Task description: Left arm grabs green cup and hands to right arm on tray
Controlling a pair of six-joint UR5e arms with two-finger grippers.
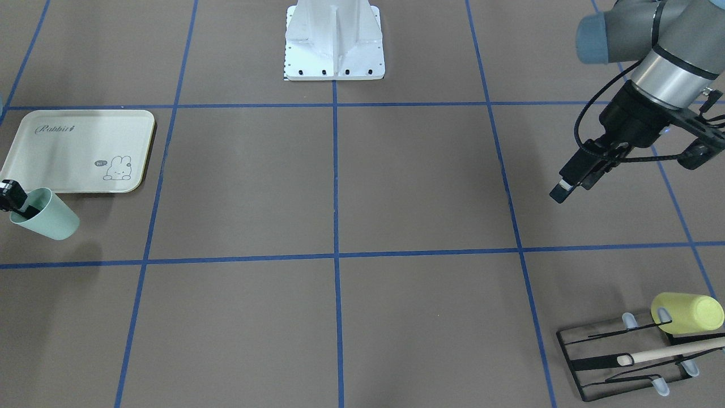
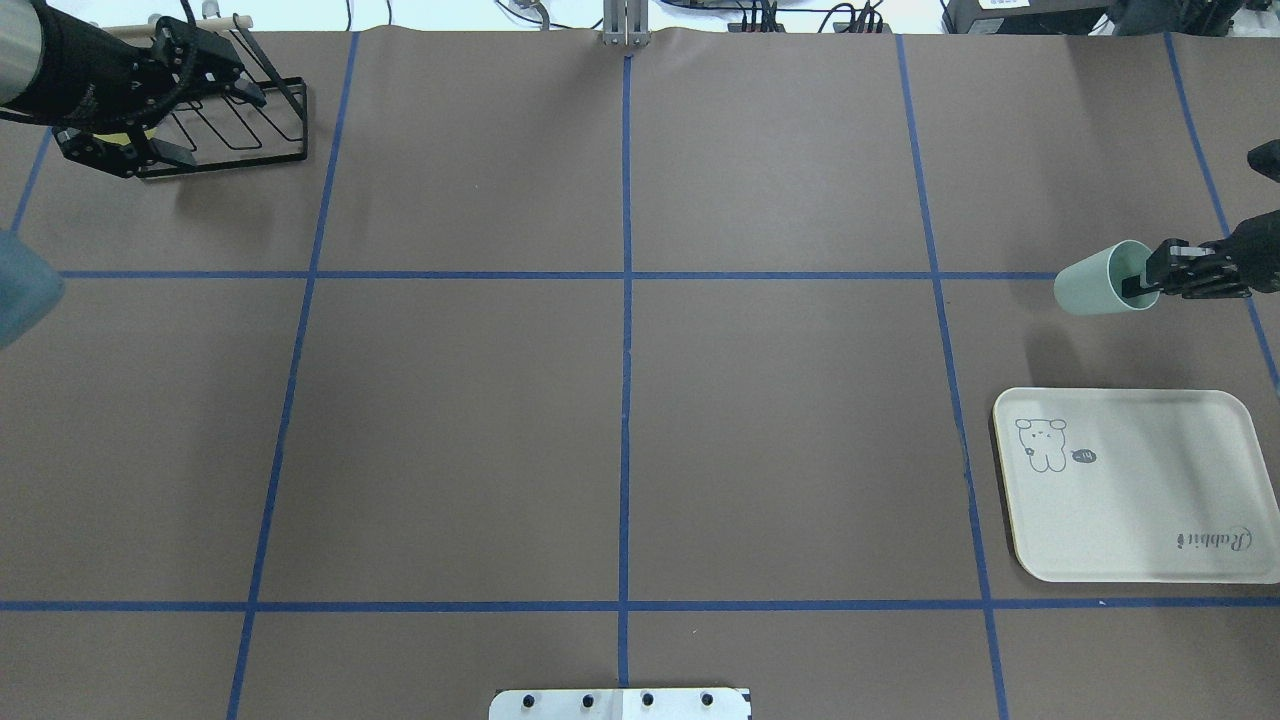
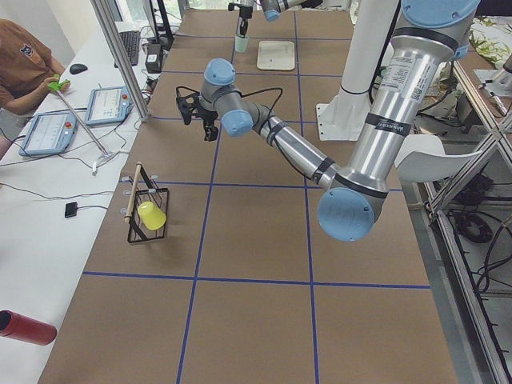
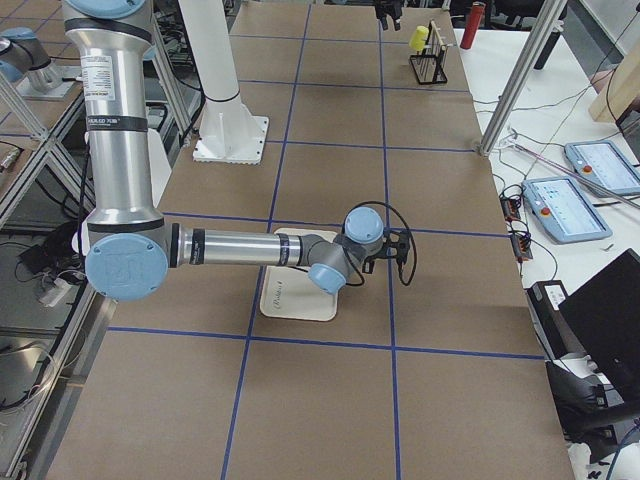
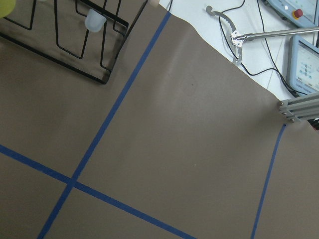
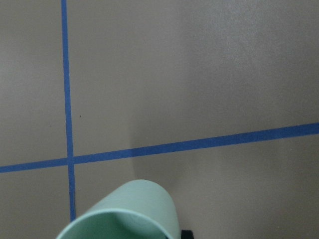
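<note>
My right gripper has the green cup. Next, I let go of it with that gripper on the tray point(image 1: 78, 147), between the Rabbit lettering and the bunny drawing.
The pale mint-green cup point(image 1: 48, 218) is tilted on its side, held by its rim above the table just beside the cream Rabbit tray point(image 1: 73, 147). My right gripper point(image 1: 14, 201) is shut on the cup's rim, one finger inside the mouth. The overhead view shows the cup point(image 2: 1100, 283), the right gripper point(image 2: 1140, 280) and the tray point(image 2: 1140, 490) nearer the robot. The cup's rim fills the bottom of the right wrist view point(image 6: 129, 214). My left gripper point(image 1: 573, 188) hangs empty above the table, far from the cup, jaws apart, near the rack point(image 2: 240, 130).
A black wire rack point(image 1: 617, 362) carries a yellow-green cup point(image 1: 688, 313) and a wooden dowel point(image 1: 674, 351) at the table corner on the left arm's side. The white robot base point(image 1: 334, 39) stands mid-table edge. Blue tape lines grid the brown table.
</note>
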